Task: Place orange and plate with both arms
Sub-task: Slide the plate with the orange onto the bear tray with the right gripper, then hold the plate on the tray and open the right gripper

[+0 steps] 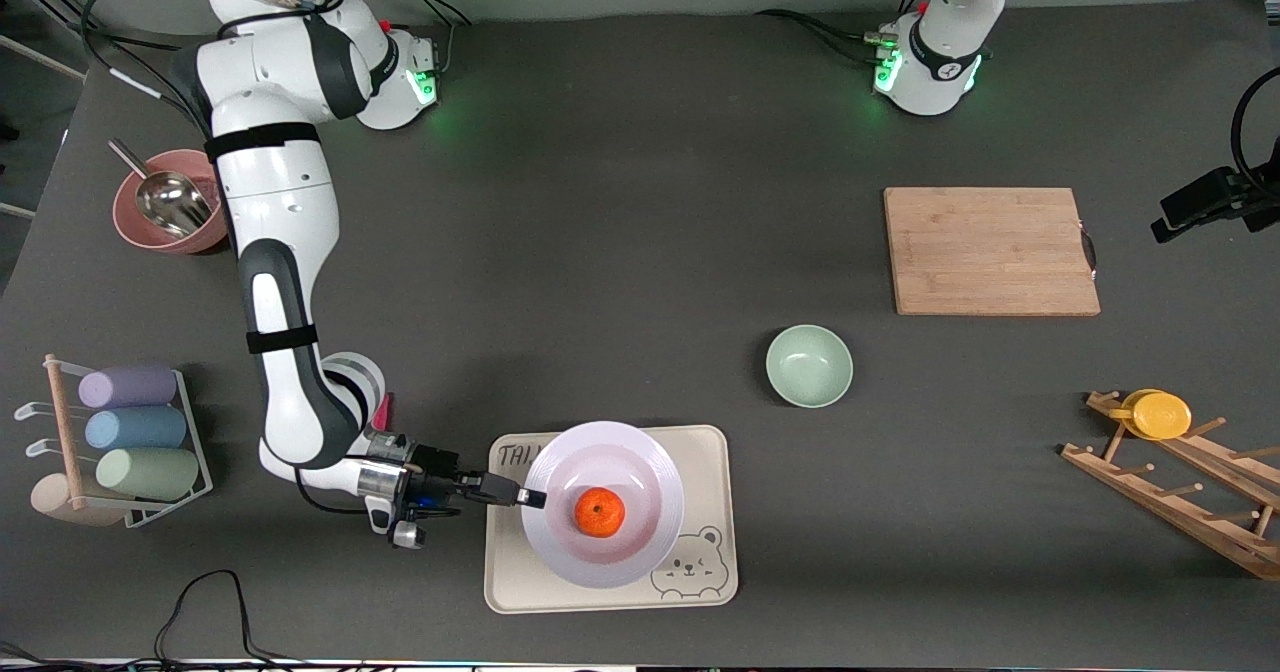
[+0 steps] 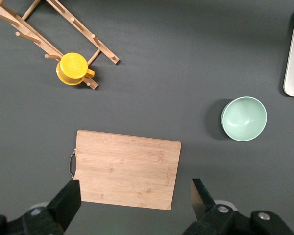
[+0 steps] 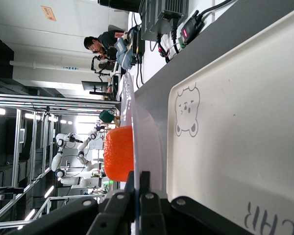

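Note:
I should use my right gripper to set the white plate with its orange down on the cream tray (image 1: 618, 493) (image 3: 211, 159) between the lettering and the bear.
The white plate (image 1: 604, 504) is held in the air over the cream bear tray (image 1: 610, 592), near the front camera. The orange (image 1: 599, 511) sits in the plate's middle. My right gripper (image 1: 528, 497) is shut on the plate's rim at the side toward the right arm's end of the table. In the right wrist view the fingers (image 3: 137, 188) pinch the thin rim of the plate (image 3: 146, 142), with the orange (image 3: 118, 152) on it and the tray (image 3: 235, 142) beneath. My left gripper (image 2: 134, 205) is open and empty, high above the cutting board (image 2: 125, 169), at the right edge of the front view.
A pale-green bowl (image 1: 809, 365) stands between tray and wooden cutting board (image 1: 990, 251). A wooden rack with a yellow cup (image 1: 1160, 414) is at the left arm's end. A pink bowl with a scoop (image 1: 165, 202) and a rack of pastel cups (image 1: 130, 427) are at the right arm's end.

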